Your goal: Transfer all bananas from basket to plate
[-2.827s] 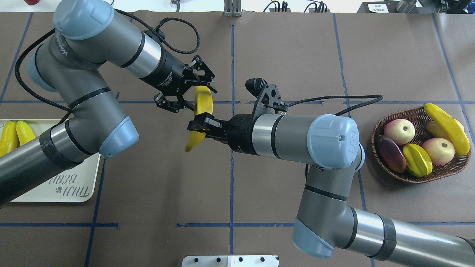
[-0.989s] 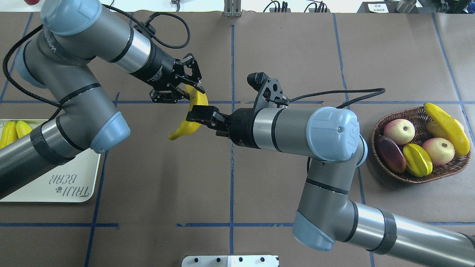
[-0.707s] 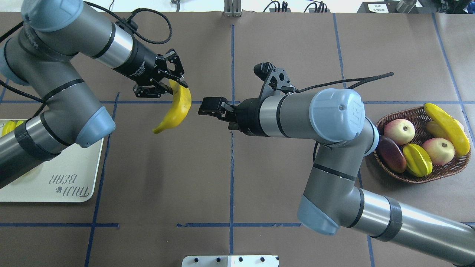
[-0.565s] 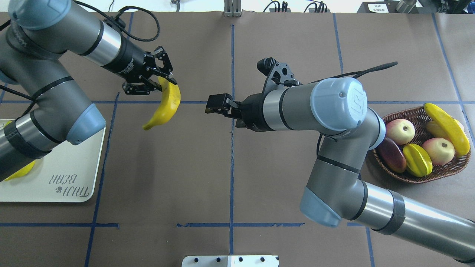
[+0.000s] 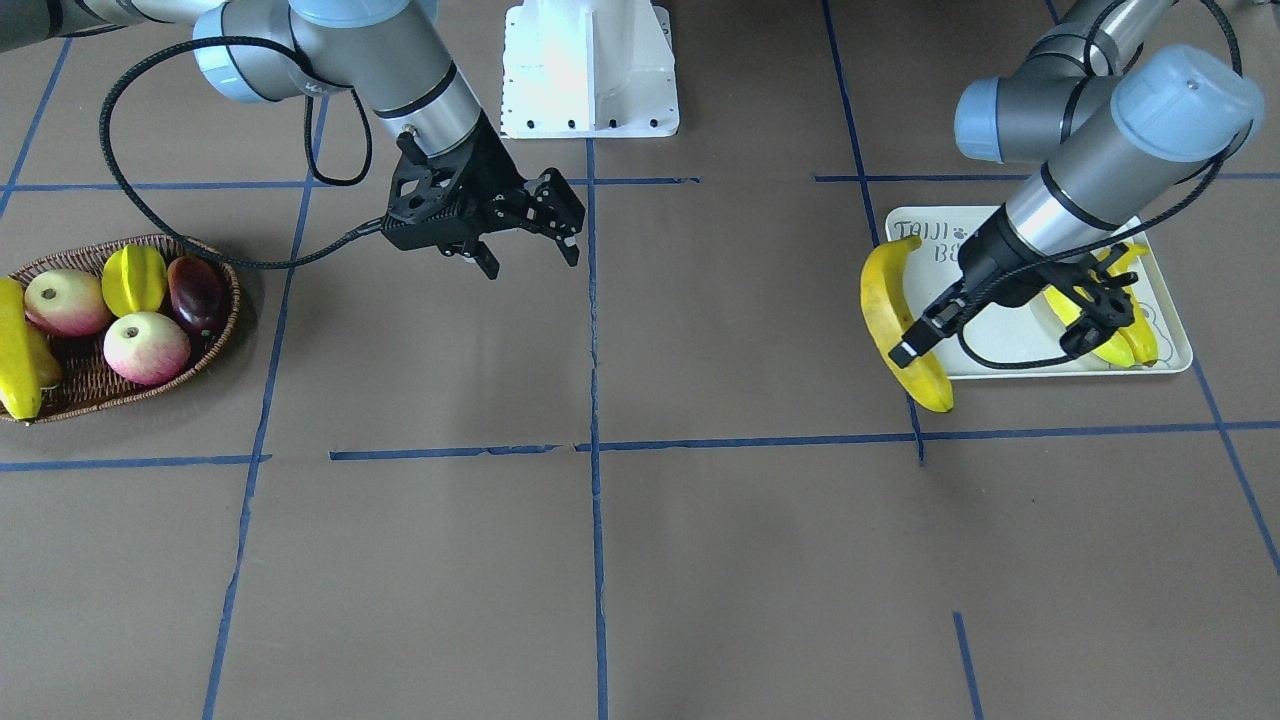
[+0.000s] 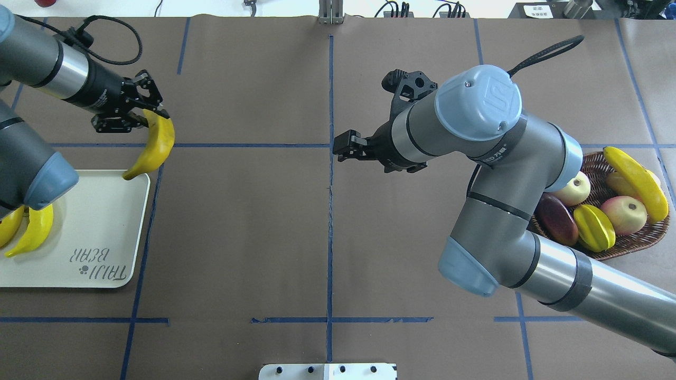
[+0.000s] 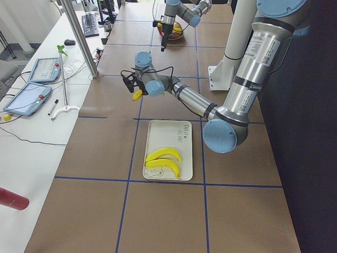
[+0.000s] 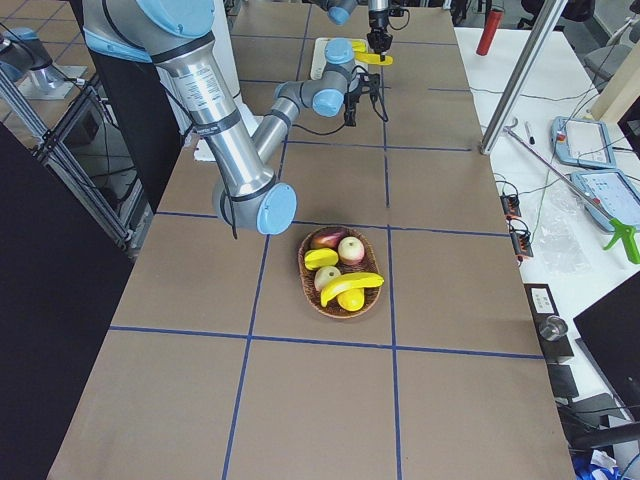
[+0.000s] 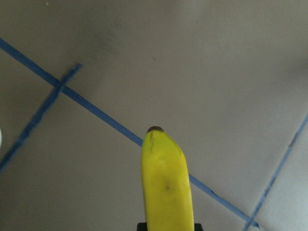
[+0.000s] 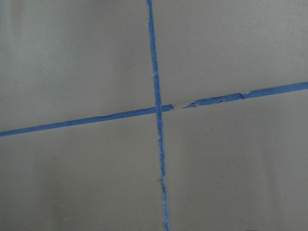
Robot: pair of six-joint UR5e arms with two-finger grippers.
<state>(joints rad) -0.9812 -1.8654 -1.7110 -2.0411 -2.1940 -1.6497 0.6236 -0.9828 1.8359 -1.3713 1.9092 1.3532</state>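
Next, my left gripper lets go of the yellow banana on the cream plate (image 5: 1042, 306), alongside the other bananas that are lying there.
My left gripper (image 6: 149, 113) is shut on the upper end of a yellow banana (image 6: 157, 143), which hangs in the air with its lower tip over the far right corner of the cream plate (image 6: 100, 221). The front view shows the same banana (image 5: 893, 315) in that gripper (image 5: 903, 342) beside the plate (image 5: 1000, 345). Two more bananas (image 6: 33, 236) lie on the plate. My right gripper (image 6: 341, 152) hovers open and empty over the table's middle. At the far right, the wicker basket (image 6: 602, 252) holds one long banana (image 6: 636, 182).
The basket also holds two apples (image 6: 626, 214), a starfruit (image 6: 594, 228), a dark red fruit (image 6: 557, 219) and a stubby yellow fruit. A white base plate (image 5: 590, 70) sits at the robot's side. Blue tape lines cross the brown table.
The banana passed from my right gripper to my left. The right gripper opened and drew back to the right. The left arm carried the banana left to the plate's corner.
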